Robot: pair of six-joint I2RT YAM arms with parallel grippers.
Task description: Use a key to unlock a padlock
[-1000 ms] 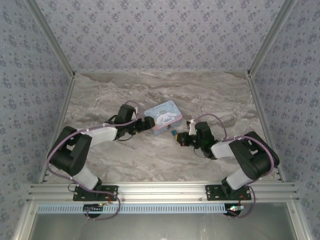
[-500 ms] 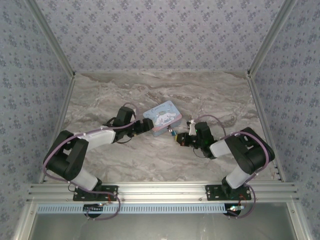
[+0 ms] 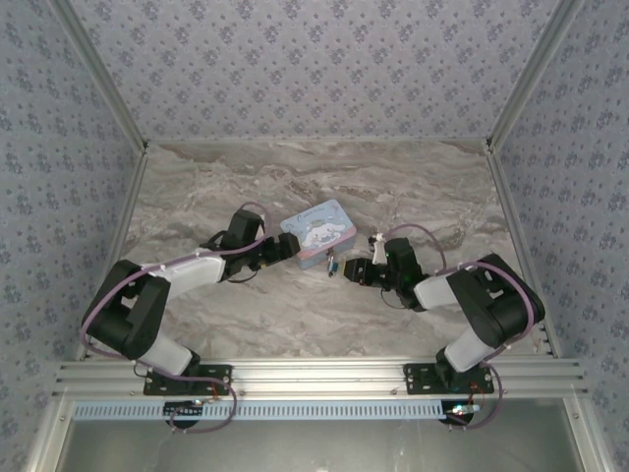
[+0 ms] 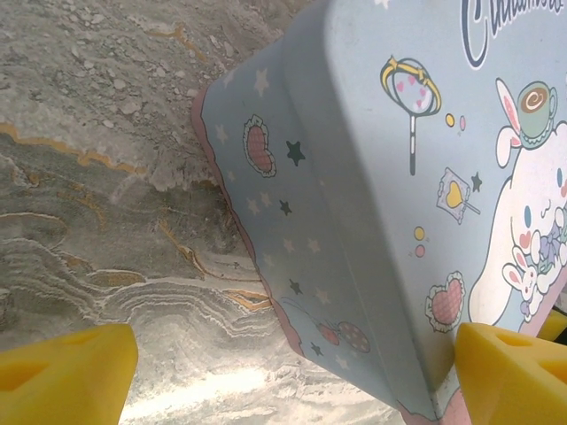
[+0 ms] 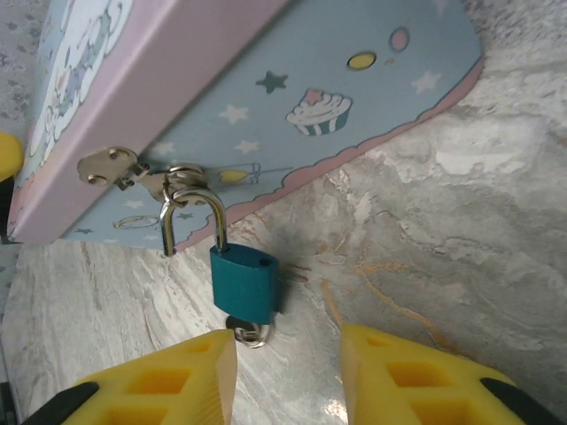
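The padlock's open shackle is still hooked through the tin's hasp, so the robot's right gripper should move up from the key and grab the shackle (image 5: 220,227) above the padlock's body.
The small teal padlock (image 5: 244,285) hangs by its silvery shackle (image 5: 190,212) from the hasp (image 5: 111,164) of the light-blue cartoon tin (image 5: 292,97). One shackle leg stands out of the body. The key (image 5: 248,332) sticks out of the padlock's underside. My right gripper (image 5: 288,341) is open just to the right of the padlock, nothing between its yellow fingers (image 5: 168,381). From above, the padlock (image 3: 332,264) lies between the tin (image 3: 317,230) and the right gripper (image 3: 346,269). My left gripper (image 4: 294,341) is wide open, straddling the tin's (image 4: 399,177) near end; it (image 3: 285,246) sits at the tin's left side.
The marble tabletop (image 3: 295,177) is bounded by patterned walls at the back and both sides. Open surface lies behind the tin and in front of both grippers, down to the metal rail (image 3: 314,374) at the near edge.
My right gripper has opened and let go of the key, drawing back slightly to the right. The padlock now hangs free from the hasp. The left gripper stays wide open at the tin.
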